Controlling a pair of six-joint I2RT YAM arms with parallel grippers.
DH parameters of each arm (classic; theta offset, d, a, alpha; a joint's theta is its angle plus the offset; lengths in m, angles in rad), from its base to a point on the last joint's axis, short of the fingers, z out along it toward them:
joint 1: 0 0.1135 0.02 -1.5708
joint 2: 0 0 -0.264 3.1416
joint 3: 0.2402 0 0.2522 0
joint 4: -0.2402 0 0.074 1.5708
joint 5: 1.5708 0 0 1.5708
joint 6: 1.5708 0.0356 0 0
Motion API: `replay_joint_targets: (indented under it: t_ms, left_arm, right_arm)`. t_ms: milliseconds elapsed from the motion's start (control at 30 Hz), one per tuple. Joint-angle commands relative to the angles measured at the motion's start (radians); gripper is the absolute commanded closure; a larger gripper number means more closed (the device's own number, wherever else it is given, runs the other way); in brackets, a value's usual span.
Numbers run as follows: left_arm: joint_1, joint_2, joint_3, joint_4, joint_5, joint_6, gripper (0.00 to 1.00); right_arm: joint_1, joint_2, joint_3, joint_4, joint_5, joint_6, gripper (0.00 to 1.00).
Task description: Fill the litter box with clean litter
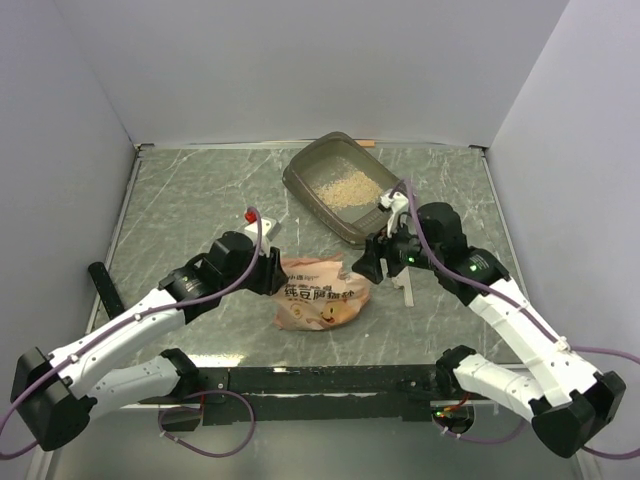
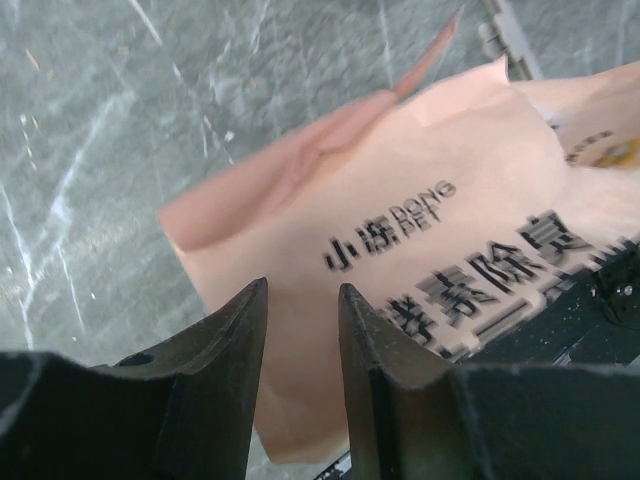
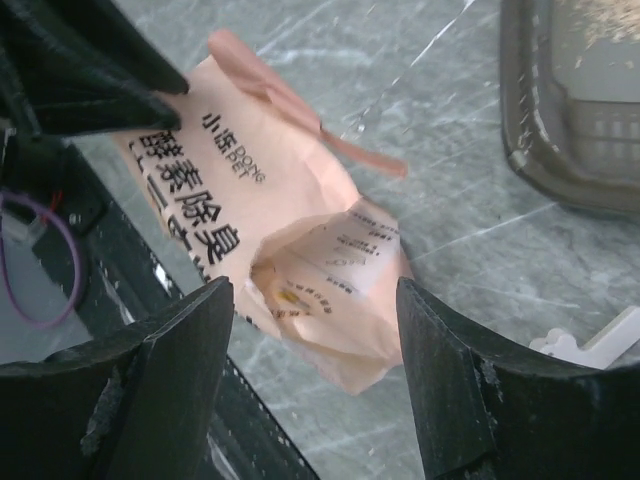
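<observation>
The bag's plastic is lying flat under my left gripper's open fingers. My right gripper should pinch up the bag's middle (image 1: 325, 292) so that my left gripper can take it.
The grey-brown litter box (image 1: 318, 165) (image 3: 540, 150) sits at the back of the table, turned at an angle, with a thin layer of pale clean litter (image 1: 345, 187) (image 3: 600, 20) on its floor. An orange-pink printed bag (image 1: 320, 295) (image 2: 420, 200) (image 3: 290, 190) lies on the table between the arms, crumpled and open at its right end. My left gripper (image 1: 277, 272) (image 2: 303, 290) is at the bag's left edge, open, fingers slightly apart over the flat plastic. My right gripper (image 1: 368, 262) (image 3: 315, 290) hangs open and wide over the bag's open end.
A small red-topped object (image 1: 249, 214) stands left of the litter box. A white plastic piece (image 1: 405, 290) (image 3: 600, 340) lies on the table right of the bag. A black rail (image 1: 320, 380) runs along the near edge, and a black bar (image 1: 103, 288) lies at the left. White walls enclose the table.
</observation>
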Motion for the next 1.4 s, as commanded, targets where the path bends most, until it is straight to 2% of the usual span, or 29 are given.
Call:
replay_joint_targets:
  t_ms: [0, 167, 267, 633, 1033, 1167, 1200, 1267, 1300, 1333, 1367]
  left_arm:
    - [0.006, 0.03, -0.012, -0.048, 0.016, -0.047, 0.61]
    - [0.006, 0.033, -0.009, -0.081, 0.037, -0.063, 0.62]
    - [0.006, 0.042, -0.005, -0.094, 0.063, -0.069, 0.62]
    - [0.006, 0.045, 0.006, -0.106, 0.106, -0.09, 0.64]
    - [0.006, 0.045, 0.009, -0.111, 0.115, -0.095, 0.64]
    - [0.007, 0.028, 0.026, -0.124, 0.123, -0.087, 0.64]
    - [0.006, 0.022, 0.037, -0.126, 0.126, -0.084, 0.64]
    - [0.006, 0.004, 0.049, -0.131, 0.134, -0.061, 0.64]
    - [0.006, -0.002, 0.058, -0.129, 0.138, -0.052, 0.64]
    - [0.006, -0.019, 0.061, -0.118, 0.148, -0.043, 0.64]
    - [0.006, -0.028, 0.064, -0.109, 0.155, -0.025, 0.62]
  right_arm:
    - [0.064, 0.045, 0.114, -0.056, -0.049, -0.086, 0.28]
    - [0.207, 0.101, 0.177, -0.096, 0.018, -0.218, 0.27]
    - [0.27, 0.145, 0.206, -0.116, 0.006, -0.306, 0.27]
    - [0.337, 0.216, 0.151, -0.13, -0.032, -0.514, 0.28]
    - [0.386, 0.272, 0.097, -0.146, -0.031, -0.568, 0.27]
    - [0.386, 0.294, 0.076, -0.136, -0.003, -0.568, 0.3]
    - [0.388, 0.305, 0.073, -0.134, 0.006, -0.568, 0.33]
    - [0.386, 0.318, 0.074, -0.142, 0.012, -0.565, 0.53]
    - [0.386, 0.328, 0.073, -0.14, 0.032, -0.564, 0.66]
    - [0.386, 0.329, 0.071, -0.125, 0.044, -0.553, 0.9]
    - [0.377, 0.329, 0.061, -0.116, 0.047, -0.55, 0.98]
